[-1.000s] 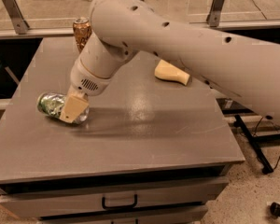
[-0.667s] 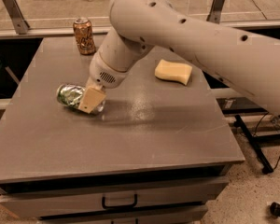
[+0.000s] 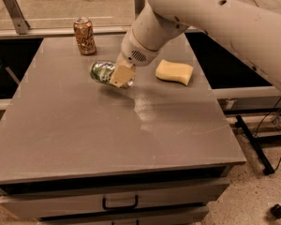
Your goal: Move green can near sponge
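Note:
My gripper should set the green can, now a little above the grey table, down between the sponge and the orange-brown can [image 3: 134, 57], nearer to the sponge.
The green can [image 3: 102, 71] is dented, shiny green and silver, and lies on its side a little above the grey table [image 3: 84, 139], left of centre at the back. My gripper [image 3: 121, 75] is shut on the green can at its right end, with a tan finger [image 3: 122, 74] across it. The sponge [image 3: 174, 71] is a pale yellow block lying on the table to the right of the can, about one can-length away. My big white arm comes down from the upper right and hides part of the table's back edge.
An upright orange-brown can [image 3: 85, 36] stands at the back of the table, behind and left of the green can. The table has a drawer with a black handle [image 3: 120, 203] in front. A black stand leg [image 3: 254, 143] is on the floor at the right.
My gripper has carried the green can from the table's left side rightward and toward the back, closer to the sponge. The orange-brown can and the sponge have not moved.

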You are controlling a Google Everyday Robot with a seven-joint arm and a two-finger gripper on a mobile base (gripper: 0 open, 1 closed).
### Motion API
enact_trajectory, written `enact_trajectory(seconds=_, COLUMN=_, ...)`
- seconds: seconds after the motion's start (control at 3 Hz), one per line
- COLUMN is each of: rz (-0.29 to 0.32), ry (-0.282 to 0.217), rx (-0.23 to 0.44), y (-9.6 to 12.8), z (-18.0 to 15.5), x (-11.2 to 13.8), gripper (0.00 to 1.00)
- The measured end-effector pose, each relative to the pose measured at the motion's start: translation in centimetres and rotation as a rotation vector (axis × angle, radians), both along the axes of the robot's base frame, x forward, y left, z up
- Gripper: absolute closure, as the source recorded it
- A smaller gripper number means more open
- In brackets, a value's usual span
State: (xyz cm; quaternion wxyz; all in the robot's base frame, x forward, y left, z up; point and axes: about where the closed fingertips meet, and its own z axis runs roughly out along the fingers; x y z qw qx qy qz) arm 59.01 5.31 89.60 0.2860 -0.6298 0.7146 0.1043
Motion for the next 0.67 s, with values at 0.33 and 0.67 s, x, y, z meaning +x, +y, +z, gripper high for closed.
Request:
enact_trajectory(seconds=0.33, rz=0.029, ry=-0.055, rx=-0.023, y=-1.3, z=0.3, x=2.4, gripper=1.00)
enact_trajectory(seconds=0.67, rz=0.064, ry=-0.108, rx=-0.075, y=-4.0, z=0.4, x=6.0, gripper=1.00)
